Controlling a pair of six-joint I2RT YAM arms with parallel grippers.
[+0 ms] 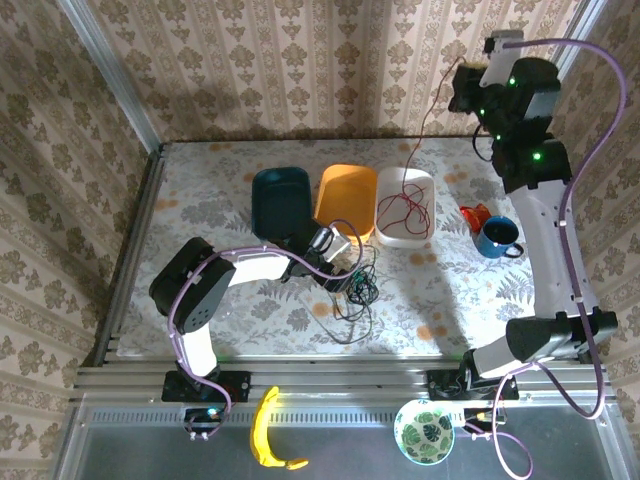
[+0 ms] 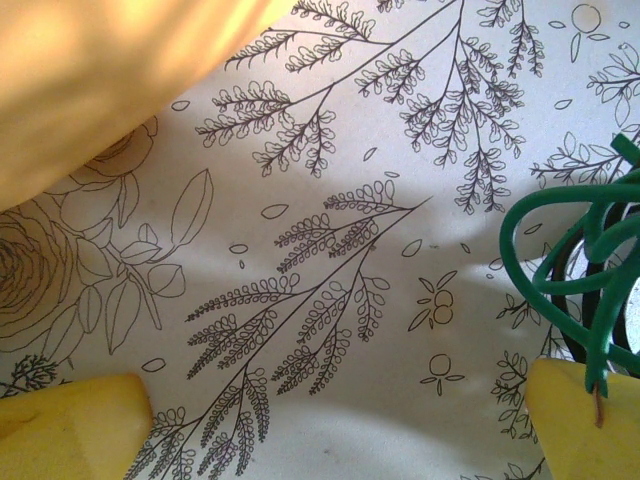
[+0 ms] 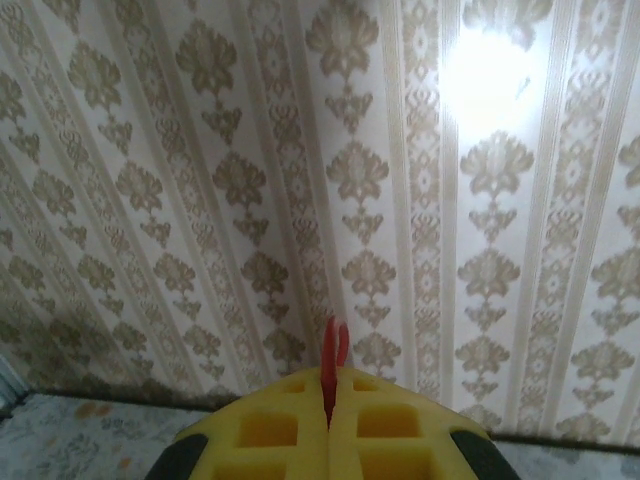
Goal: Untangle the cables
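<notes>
The robot's right gripper will release the red cable inside the white bin (image 1: 403, 212), next to the orange bin. The red cable now hangs down into that bin.
A tangle of green and black cables (image 1: 355, 288) lies on the table in front of the orange bin. My left gripper (image 1: 349, 270) hovers low just beside it. In the left wrist view this gripper (image 2: 330, 432) is open, its yellow fingers (image 2: 70, 425) wide apart over bare tablecloth, and the green cable (image 2: 572, 268) loops over a black one by the right finger. My right gripper (image 1: 457, 92) is raised high at the back right and shut on a red cable (image 1: 425, 125). That cable hangs down into the white bin (image 1: 383, 232). Its end pokes out between the closed pads (image 3: 330, 355).
A dark teal bin (image 1: 283, 200), an orange bin (image 1: 345, 198) and the white bin stand in a row at the back. A blue mug (image 1: 497, 237) and a red object (image 1: 473, 214) sit at the right. A banana (image 1: 265, 436) and a patterned bowl (image 1: 423, 430) lie on the front ledge.
</notes>
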